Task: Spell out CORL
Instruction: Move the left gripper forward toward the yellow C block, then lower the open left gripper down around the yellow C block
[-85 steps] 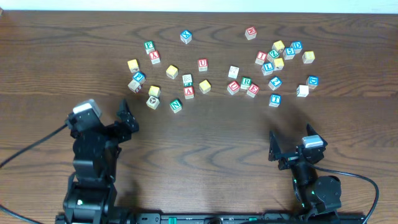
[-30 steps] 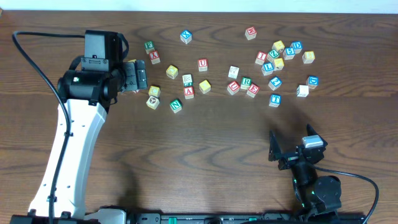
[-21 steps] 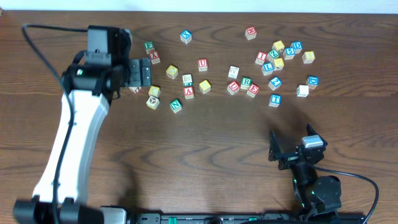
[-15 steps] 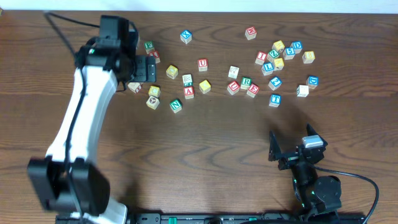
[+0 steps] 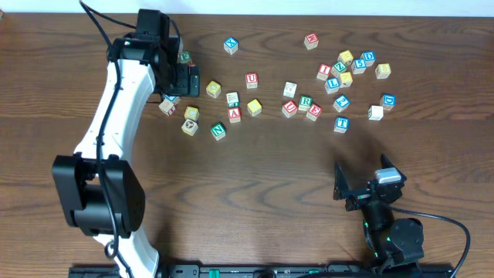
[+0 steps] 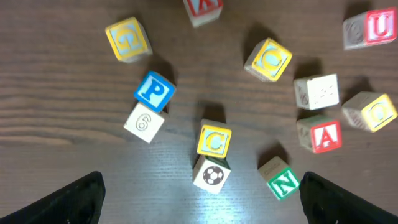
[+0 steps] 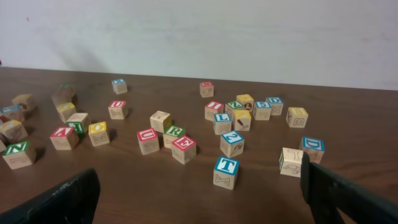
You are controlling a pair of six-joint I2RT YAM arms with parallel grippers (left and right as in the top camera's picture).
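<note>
My left gripper is to close on the sides of the yellow C cube (image 5: 191, 113) (image 6: 214, 140), the one that touches the football cube.
Seen from the left wrist, a yellow C cube (image 6: 214, 140) lies just above a football cube (image 6: 211, 174), with another yellow cube bearing a round letter (image 6: 268, 59) up right. My left gripper (image 6: 211, 208) hangs open high over them, empty; overhead it (image 5: 187, 79) hovers at the left cluster, above the C cube (image 5: 191, 113). The green R cube (image 5: 306, 101) and blue L cube (image 5: 333, 83) lie to the right, also seen as R cube (image 7: 175, 131) and L cube (image 7: 222, 118). My right gripper (image 5: 361, 179) rests open near the front edge.
A green N cube (image 6: 278, 180), red A cube (image 6: 323, 134), blue P cube (image 6: 154, 90) and a 6 cube (image 6: 143, 123) crowd round the C. A blue T cube (image 7: 226, 167) stands nearest the right gripper (image 7: 205, 208). Several more cubes are scattered at the back right (image 5: 355, 63).
The left arm has reached farther back and to the right over the left cluster of cubes, gripper still open. The right arm and the cubes have not moved.
</note>
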